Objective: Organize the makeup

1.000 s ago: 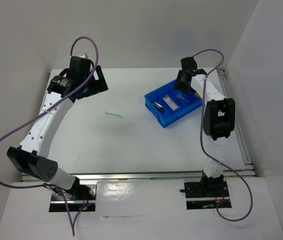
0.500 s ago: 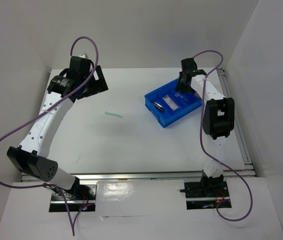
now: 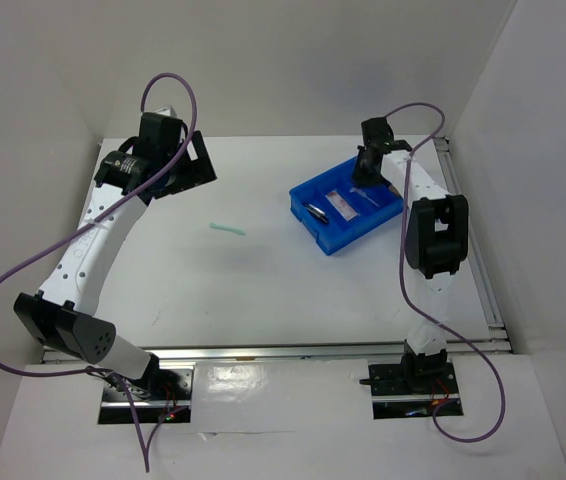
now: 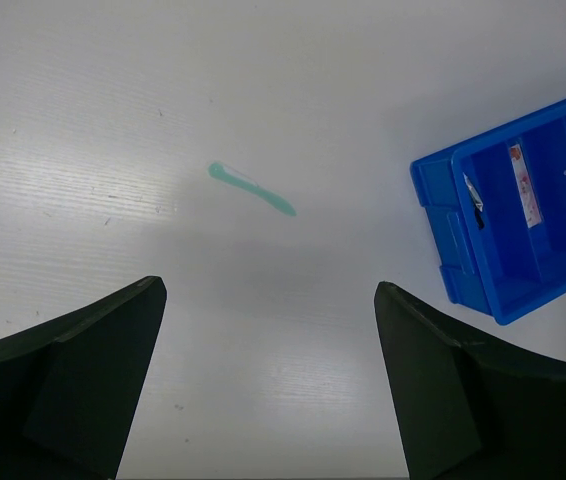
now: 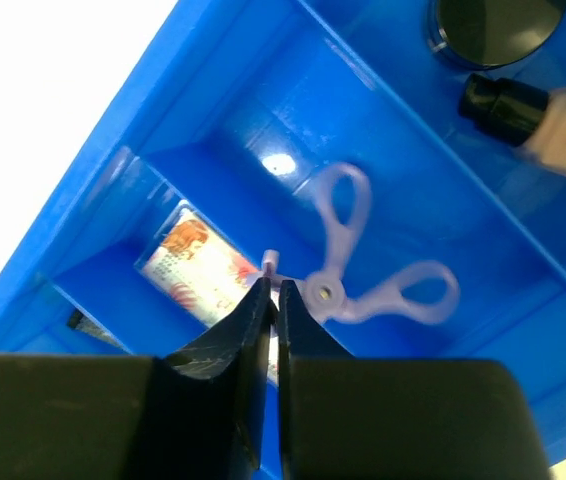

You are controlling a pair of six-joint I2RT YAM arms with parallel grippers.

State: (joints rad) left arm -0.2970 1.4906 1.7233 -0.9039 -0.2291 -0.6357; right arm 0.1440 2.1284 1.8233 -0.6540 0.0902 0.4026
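Observation:
I will open my right gripper, close it again on the purple looped piece and move it into the wider compartment [image 5: 391, 222], because its end sticks out over the divider above the packet.
My right gripper [image 5: 274, 290] [image 3: 363, 181] is over the blue bin [image 3: 328, 241], shut on the end of the purple looped piece [image 5: 363, 290]. Below it lies the clear pinkish packet [image 5: 198, 265] [image 3: 341, 204]. The round black pot [image 5: 493, 25] and the tan cylinder with black end [image 5: 553, 120] lie in the neighbouring compartment. The slim black tube [image 3: 317, 212] lies in the bin's left compartment. The mint-green stick [image 3: 227, 229] [image 4: 251, 189] lies alone on the table. My left gripper [image 4: 268, 290] [image 3: 199, 166] is open and empty, raised at the far left, well away from the stick.
The bin's corner shows at the right of the left wrist view [image 4: 433, 180]. White walls close in the table at the back and sides. A metal rail [image 3: 488, 290] runs along the right edge.
My right gripper has shifted very slightly over the bin with the purple piece in it. The left arm and the mint-green stick have not moved.

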